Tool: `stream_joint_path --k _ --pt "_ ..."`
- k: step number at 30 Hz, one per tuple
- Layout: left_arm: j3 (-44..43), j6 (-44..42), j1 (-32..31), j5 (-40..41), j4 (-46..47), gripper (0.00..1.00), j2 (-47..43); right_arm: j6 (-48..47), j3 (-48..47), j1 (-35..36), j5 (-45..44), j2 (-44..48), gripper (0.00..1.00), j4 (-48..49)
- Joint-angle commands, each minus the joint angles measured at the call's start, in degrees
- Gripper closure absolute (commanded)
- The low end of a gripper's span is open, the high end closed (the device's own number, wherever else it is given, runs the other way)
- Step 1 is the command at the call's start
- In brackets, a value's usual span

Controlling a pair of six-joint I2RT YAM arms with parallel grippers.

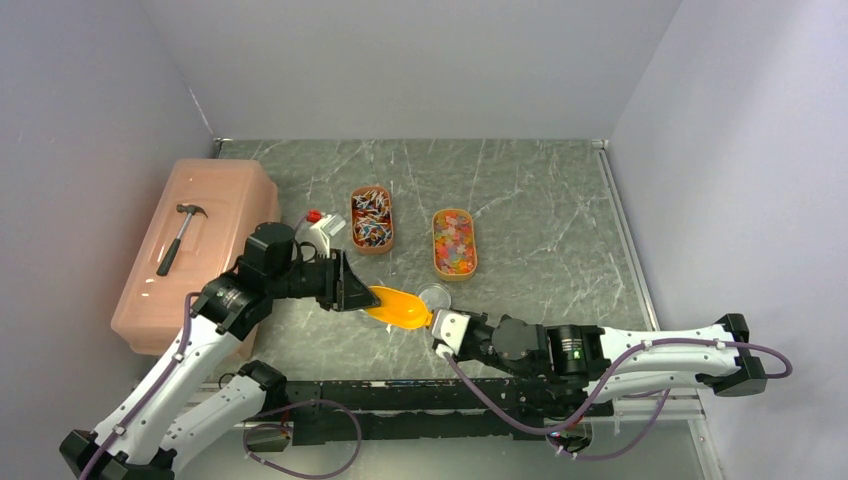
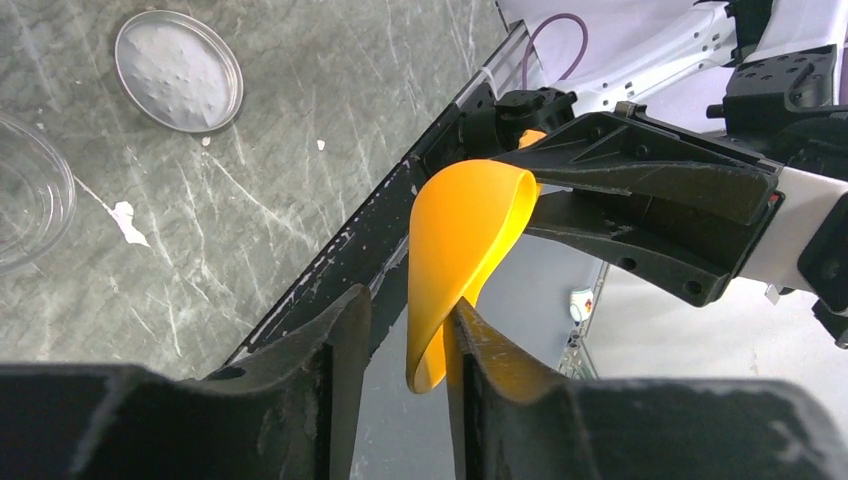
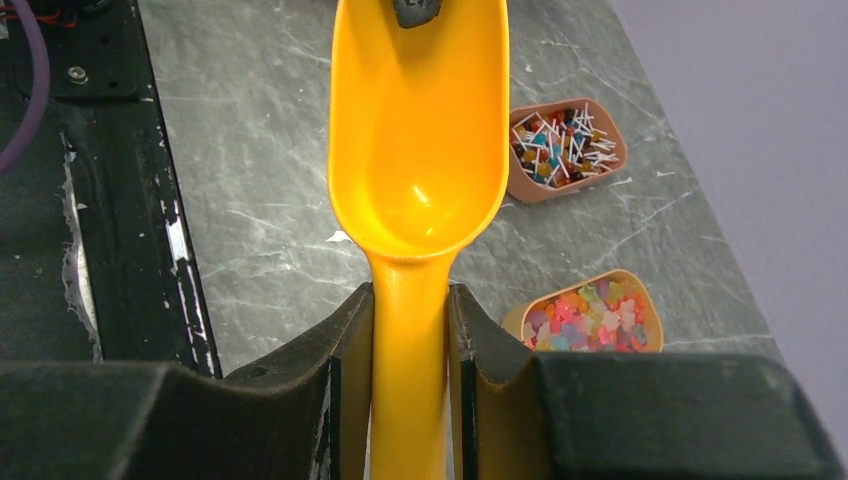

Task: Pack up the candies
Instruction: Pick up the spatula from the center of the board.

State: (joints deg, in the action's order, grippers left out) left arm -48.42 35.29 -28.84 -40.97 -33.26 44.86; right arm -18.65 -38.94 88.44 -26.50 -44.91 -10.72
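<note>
Next, my left gripper steadies the bowl while my right gripper takes the handle closer up (image 3: 410, 268), because my right gripper holds the scoop's handle short of its bowl.
My right gripper (image 1: 445, 328) (image 3: 410, 295) is shut on the handle of the yellow-orange scoop (image 1: 398, 305) (image 3: 418, 150), holding it level above the table. The scoop's bowl is empty. My left gripper (image 1: 355, 290) (image 2: 408, 305) straddles the bowl's far rim (image 2: 465, 235). One finger touches the rim and a gap shows at the other, so the jaws are open. The candies lie in two oval orange trays farther back: small ones (image 1: 371, 217) (image 3: 562, 145) on white sticks and glossy multicoloured ones (image 1: 454, 241) (image 3: 592, 318).
A pink lidded box (image 1: 215, 195) with a hammer (image 1: 180, 235) on top stands at the left. A clear round dish (image 1: 435, 295) sits beside the scoop. In the left wrist view, a round lid (image 2: 178, 70) and a dish (image 2: 25, 190) lie on the table. Walls close in on both sides.
</note>
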Motion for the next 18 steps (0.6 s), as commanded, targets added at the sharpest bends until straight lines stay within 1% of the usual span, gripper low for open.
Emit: stream_joint_path --k 1,5,7,10,11,13,18 --pt "0.34 -1.98 0.11 -1.18 1.53 0.65 0.29 2.10 -3.11 0.29 0.42 0.30 1.00 0.75" --pt "0.73 -1.76 0.10 -1.15 1.87 0.74 0.39 3.01 -3.24 0.25 0.19 0.11 1.00 0.37" --pt "0.99 -1.72 0.10 -1.40 2.03 0.81 0.61 3.55 -3.33 0.30 -0.08 0.09 1.00 0.27" --pt "1.26 -1.50 0.12 -1.53 2.21 0.97 0.75 4.56 -3.66 0.24 -0.76 -0.30 1.00 -0.10" --pt "1.31 -1.39 0.10 -1.48 2.29 0.97 0.73 5.01 -3.82 0.27 -1.04 -0.46 1.00 -0.42" --pt "1.40 -1.15 0.11 -1.56 2.49 0.97 0.83 6.03 -4.31 0.27 -1.82 -0.84 0.93 -1.02" --pt "2.01 -0.48 0.10 -2.12 3.11 0.97 1.20 8.20 -5.86 0.31 -2.04 -0.54 0.58 -2.85"
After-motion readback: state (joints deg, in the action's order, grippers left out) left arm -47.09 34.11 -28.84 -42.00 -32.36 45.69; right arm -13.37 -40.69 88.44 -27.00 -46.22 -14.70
